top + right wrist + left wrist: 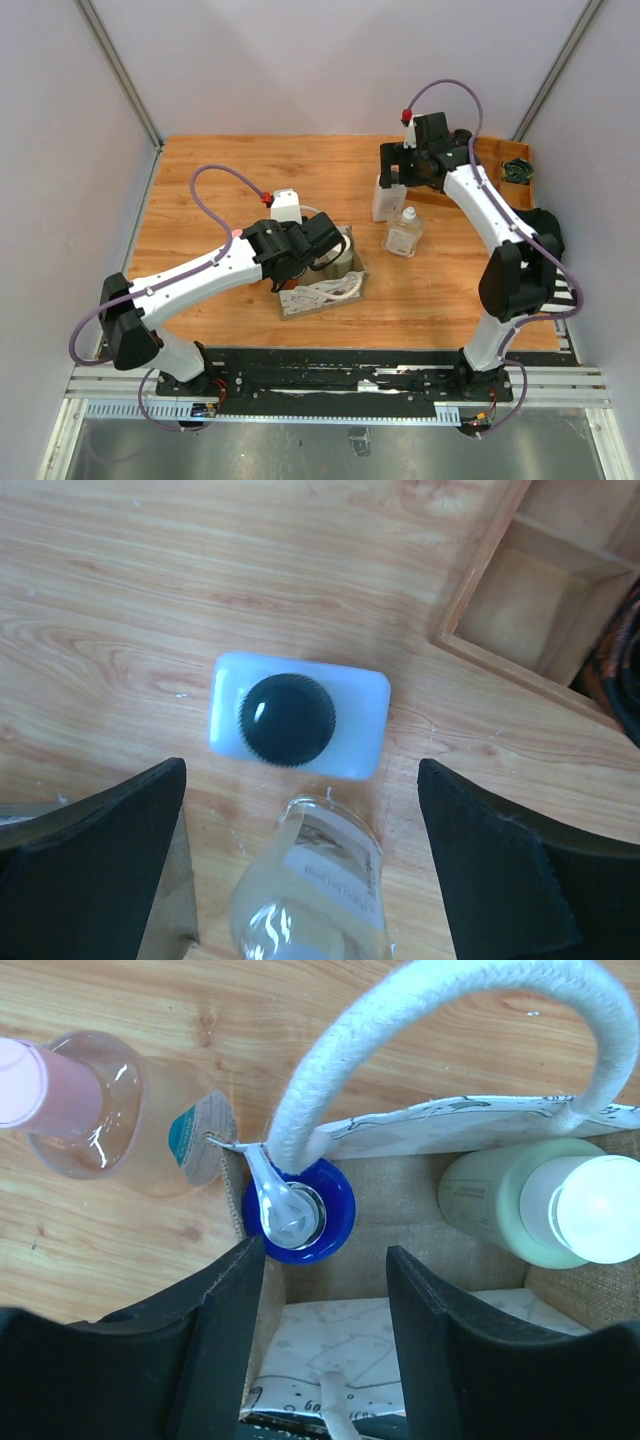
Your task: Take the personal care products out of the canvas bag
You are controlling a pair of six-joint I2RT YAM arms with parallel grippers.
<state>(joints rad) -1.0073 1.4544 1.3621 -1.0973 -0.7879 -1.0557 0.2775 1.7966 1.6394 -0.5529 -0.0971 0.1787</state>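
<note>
I should next move my right gripper to the pale green bottle inside the canvas bag and close it on the bottle's upper body (341,261).
The beige canvas bag (322,296) stands at the table's middle, with a white rope handle (430,1015) arching over it. Inside it stand an orange bottle (300,1212) with a blue collar and white pump top, and a pale green bottle (535,1205), which also shows from above (343,256). A clear pink-capped bottle (75,1100) stands on the wood just outside the bag. My left gripper (325,1260) is open and empty over the bag's mouth (325,240). My right gripper (300,780) is open and empty above a white black-capped bottle (298,715) and a clear bottle (320,890) on the table.
A brown wooden compartment tray (508,170) lies at the back right, holding a dark bundle; its corner shows in the right wrist view (545,590). The white bottle (383,198) and clear bottle (403,232) stand right of the bag.
</note>
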